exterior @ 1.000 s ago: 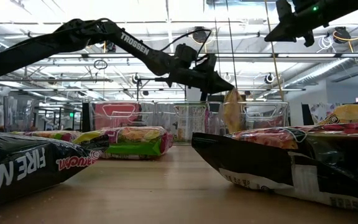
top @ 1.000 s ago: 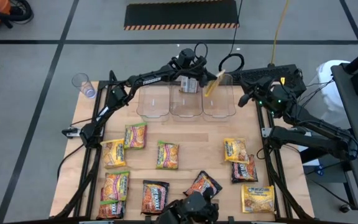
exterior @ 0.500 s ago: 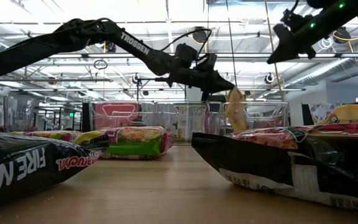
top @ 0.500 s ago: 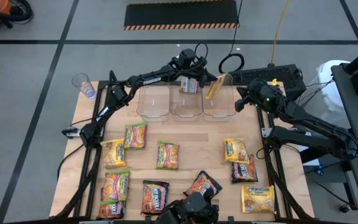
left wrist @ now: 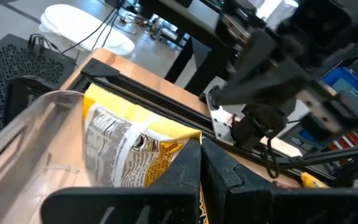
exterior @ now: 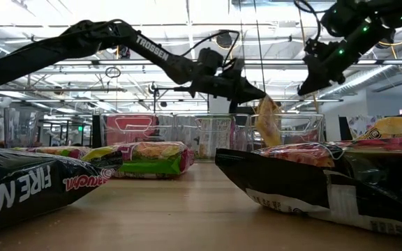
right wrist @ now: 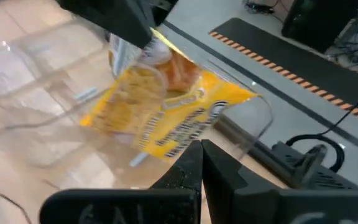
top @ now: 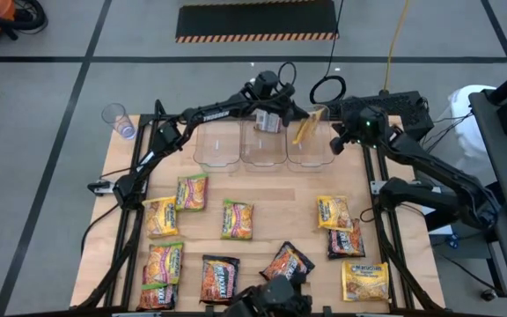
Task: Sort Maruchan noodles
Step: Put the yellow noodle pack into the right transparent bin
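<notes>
The tilted yellow packet is beyond my shut right gripper, so it should open, reach in and take the packet's loose corner [right wrist: 248,96] while my left gripper holds.
A yellow noodle packet [top: 304,128] hangs over the rightmost of three clear bins [top: 312,148] at the table's far edge, with my left gripper [top: 312,112] shut on it. The low view shows the packet [exterior: 267,122] below the left gripper [exterior: 259,95], its lower part behind the bin's wall. Just right of that bin, my right gripper [top: 334,143] is shut and empty; it points at the packet [right wrist: 166,112]. Several more noodle packets lie flat on the table, among them a green-edged one [top: 237,219] and a dark one [top: 220,277]. My left gripper pinches the yellow packet's upper edge [left wrist: 180,147] between its two shut fingers. The fingers reach nearly level from the table's left along the far edge. The packet hangs tilted below them, clear of the table, within the rightmost bin's open top.
The left bin [top: 216,146] and the middle bin [top: 264,148] stand beside the rightmost one. Loose packets lie at the left [top: 159,217], near the front edge [top: 287,261] and at the right [top: 334,212], [top: 364,280]. A clear cup [top: 119,119] stands off the far left corner.
My right gripper has swung from the table's far right corner toward the rightmost bin and come down, turning to point at the hanging packet; it stays shut. My left gripper keeps its place with the yellow packet in its hold.
</notes>
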Tool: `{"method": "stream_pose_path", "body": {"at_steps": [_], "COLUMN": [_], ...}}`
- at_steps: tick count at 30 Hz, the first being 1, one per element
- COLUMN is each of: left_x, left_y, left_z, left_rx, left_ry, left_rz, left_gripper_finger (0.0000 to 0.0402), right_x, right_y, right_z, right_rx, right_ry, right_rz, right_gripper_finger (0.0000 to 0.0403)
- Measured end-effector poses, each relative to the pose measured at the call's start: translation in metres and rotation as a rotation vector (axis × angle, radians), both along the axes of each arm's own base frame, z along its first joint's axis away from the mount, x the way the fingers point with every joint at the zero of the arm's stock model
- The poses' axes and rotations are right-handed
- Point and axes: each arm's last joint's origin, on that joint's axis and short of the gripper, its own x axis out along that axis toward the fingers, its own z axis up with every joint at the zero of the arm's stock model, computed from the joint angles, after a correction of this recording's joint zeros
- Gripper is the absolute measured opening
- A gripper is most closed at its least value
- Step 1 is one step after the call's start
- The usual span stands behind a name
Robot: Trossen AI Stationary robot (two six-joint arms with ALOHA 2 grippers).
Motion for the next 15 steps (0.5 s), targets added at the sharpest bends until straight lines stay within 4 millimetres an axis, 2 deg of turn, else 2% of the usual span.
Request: {"method": "stream_pose_path", "body": {"at_steps": [8,15], "left_x": [0.003,0.006], "left_y": [-0.006,-0.011], "left_z": [0.0,0.0], "left_rx": [0.003,0.002], "left_ry": [-0.001,-0.001], "left_rz": [-0.015,-0.025], "left_gripper_finger": [0.0,0.0], "right_x": [-0.004,-0.004], "right_y": [-0.016,-0.022], "right_z": [0.002,-0.001], "right_rx": [-0.105,-0.145], "right_ry": [0.002,0.048], "right_rz": [0.166,0.196], "right_gripper_finger": [0.0,0.0]}}
